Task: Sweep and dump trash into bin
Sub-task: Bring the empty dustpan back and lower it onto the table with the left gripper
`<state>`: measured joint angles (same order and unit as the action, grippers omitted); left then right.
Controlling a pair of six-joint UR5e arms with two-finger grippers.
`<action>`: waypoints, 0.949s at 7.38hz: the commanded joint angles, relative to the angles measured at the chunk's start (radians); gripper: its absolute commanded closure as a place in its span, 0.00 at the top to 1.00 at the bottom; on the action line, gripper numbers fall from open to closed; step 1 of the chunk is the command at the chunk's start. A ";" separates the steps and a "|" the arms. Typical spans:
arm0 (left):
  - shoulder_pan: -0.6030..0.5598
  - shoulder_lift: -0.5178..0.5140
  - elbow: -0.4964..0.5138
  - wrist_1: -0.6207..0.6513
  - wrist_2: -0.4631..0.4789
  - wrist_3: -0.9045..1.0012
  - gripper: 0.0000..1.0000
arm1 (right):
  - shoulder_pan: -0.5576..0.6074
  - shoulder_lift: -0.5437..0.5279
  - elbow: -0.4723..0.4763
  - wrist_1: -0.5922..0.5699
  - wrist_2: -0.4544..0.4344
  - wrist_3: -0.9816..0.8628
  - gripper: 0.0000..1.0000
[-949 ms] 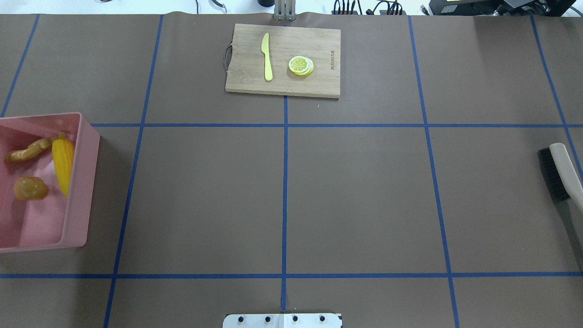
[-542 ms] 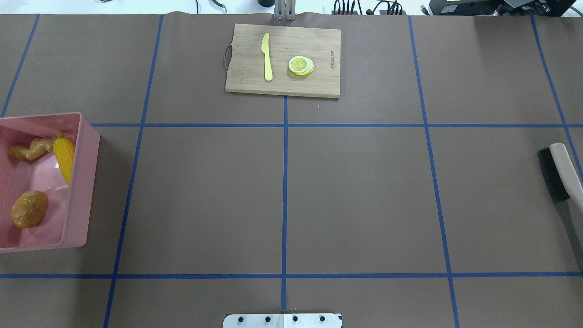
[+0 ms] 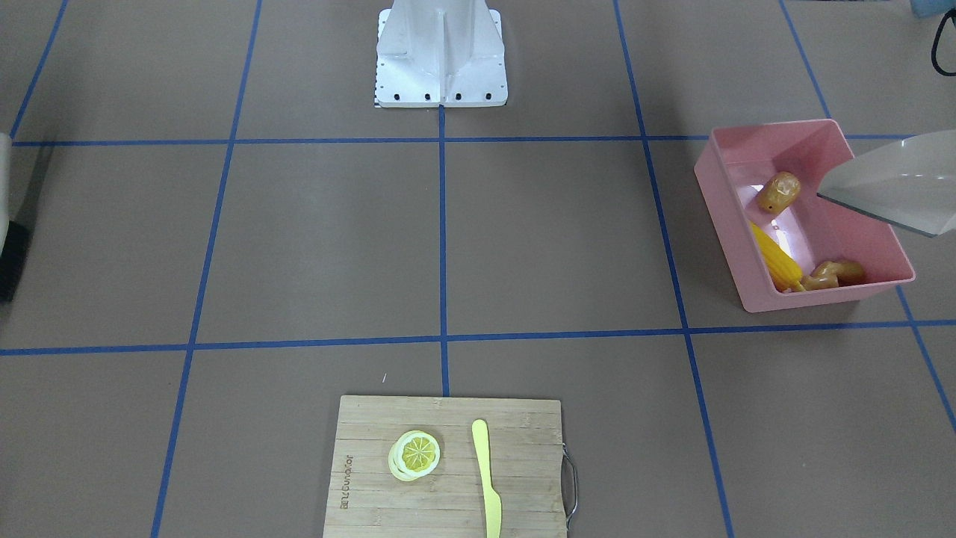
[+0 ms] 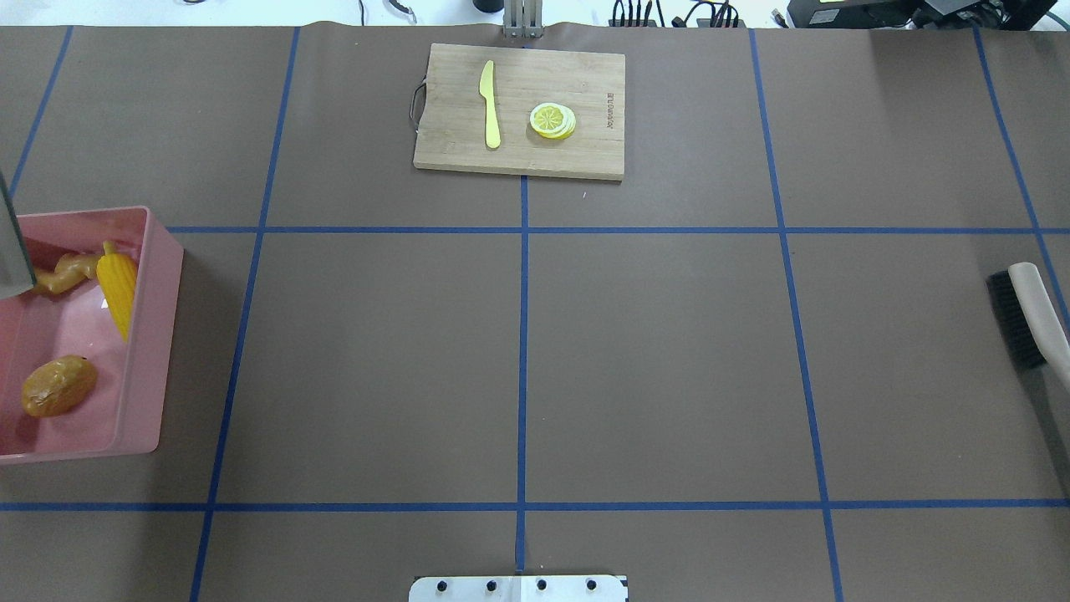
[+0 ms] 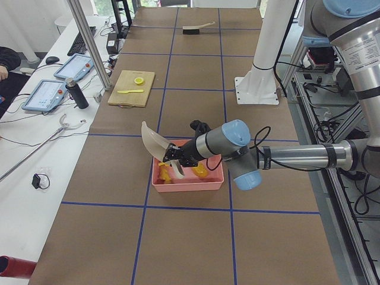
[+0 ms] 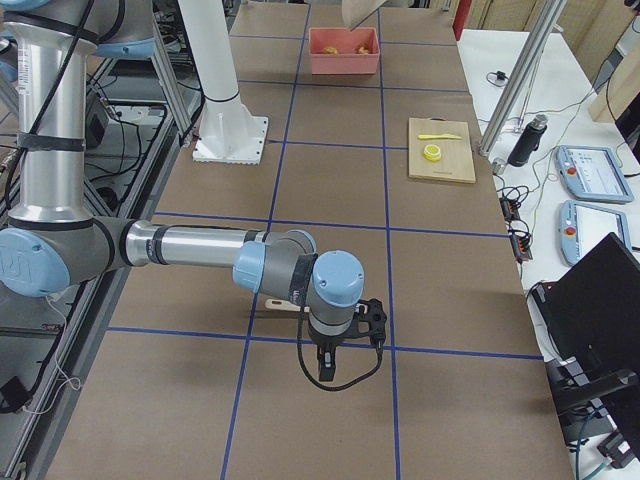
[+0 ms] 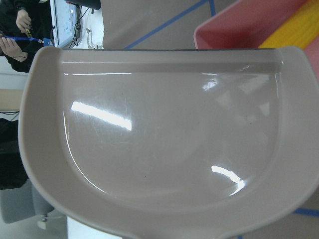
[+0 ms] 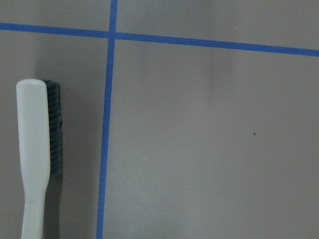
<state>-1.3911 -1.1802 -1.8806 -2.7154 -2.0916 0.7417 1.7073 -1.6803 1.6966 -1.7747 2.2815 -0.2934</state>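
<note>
Next, my left gripper puts the beige dustpan down beside the blue tape crossing nearest the wooden cutting board [image 3: 506, 282]. The dustpan now hangs tilted above the pink bin.
The pink bin [image 4: 155, 334] stands at the table's left edge and also shows in the front view [image 3: 721, 194]. In it lie the yellow corn cob [image 4: 117, 288], the tan ginger root [image 4: 67, 272] and the brown potato [image 4: 57, 386]. The beige dustpan [image 3: 896, 187] hangs tilted above the bin and fills the left wrist view [image 7: 159, 139], empty. My left gripper [image 5: 177, 158] is shut on the dustpan's handle. My right gripper [image 6: 325, 372] hovers near the brush [image 4: 1024, 313], which lies on the table; its state is unclear.
A wooden cutting board [image 4: 518, 155] at the far middle carries a yellow knife [image 4: 491, 104] and a lemon slice [image 4: 552, 119]. The robot's base plate [image 3: 441, 90] sits at the near middle. Blue tape lines cross the brown table cover.
The potato rolled toward the bin's near end and settled. The corn and ginger shifted slightly but stayed toward the far end. The dustpan's edge has come into the overhead view at the left.
</note>
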 commanded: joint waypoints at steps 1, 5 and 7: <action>0.051 -0.092 0.000 0.099 -0.190 -0.297 0.00 | 0.000 -0.001 -0.005 0.003 0.025 -0.001 1.00; 0.312 -0.379 0.012 0.337 -0.214 -0.421 0.00 | 0.000 0.010 -0.035 0.036 0.024 -0.004 1.00; 0.438 -0.532 0.082 0.445 -0.208 -0.416 0.00 | 0.000 -0.004 -0.038 0.084 0.023 -0.004 1.00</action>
<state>-1.0308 -1.6141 -1.8428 -2.3351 -2.3031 0.3242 1.7073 -1.6810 1.6587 -1.7143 2.3054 -0.2967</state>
